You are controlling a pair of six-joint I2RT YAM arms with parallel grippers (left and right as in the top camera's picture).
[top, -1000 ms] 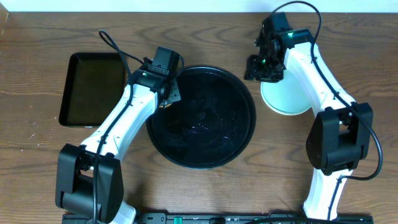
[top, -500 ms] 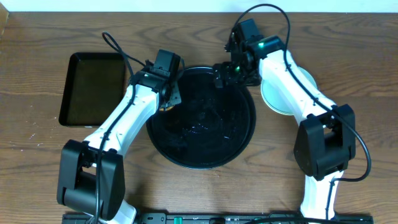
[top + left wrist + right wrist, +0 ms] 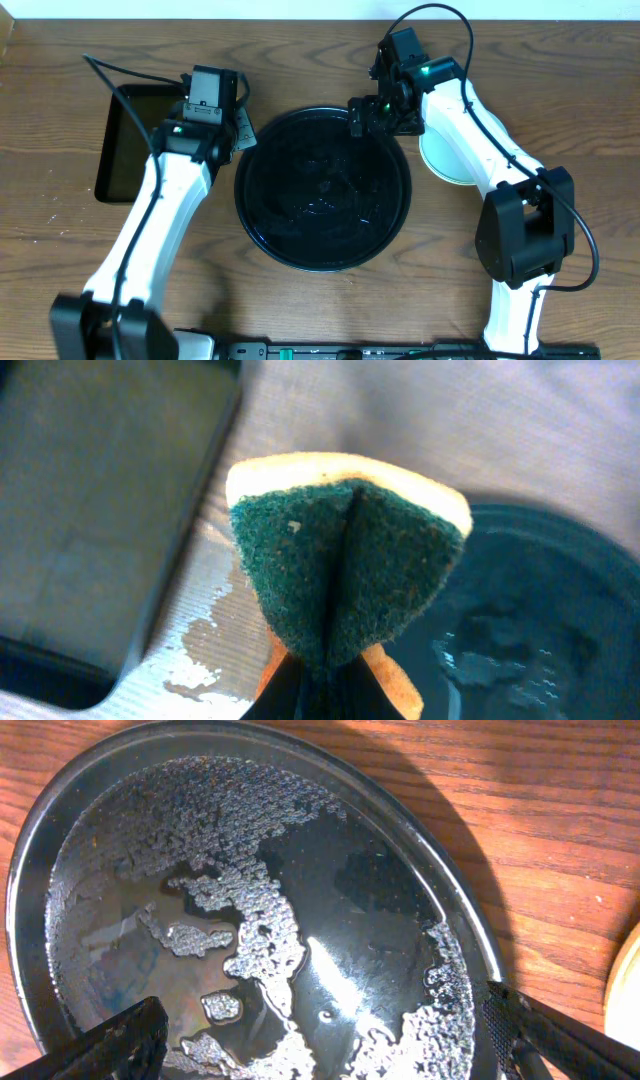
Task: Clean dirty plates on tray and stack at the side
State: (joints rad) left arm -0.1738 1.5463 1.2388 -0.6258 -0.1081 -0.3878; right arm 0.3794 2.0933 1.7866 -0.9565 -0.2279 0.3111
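The robot's left gripper will place the green and yellow sponge down near the middle of the rectangular black tray (image 3: 147,152). The sponge is now between the two trays.
The round black tray (image 3: 322,190) holds no plates, only water and foam, which also show in the right wrist view (image 3: 250,910). A pale plate stack (image 3: 462,165) lies on the table to its right, partly under my right arm; I cannot tell how many plates it holds. Its edge shows in the right wrist view (image 3: 630,990). My right gripper (image 3: 378,116) (image 3: 322,1015) is open and empty above the tray's far right rim. My left gripper (image 3: 238,132) (image 3: 325,690) is shut on a folded green and yellow sponge (image 3: 345,560), between the two trays.
A smaller rectangular black tray (image 3: 135,140) (image 3: 90,510) lies at the left. A wet patch (image 3: 215,635) is on the wood between it and the round tray. Cables trail behind both arms.
My left gripper has moved left off the round tray's rim with the sponge. My right gripper moved from the plate stack to the tray's far rim, then stayed.
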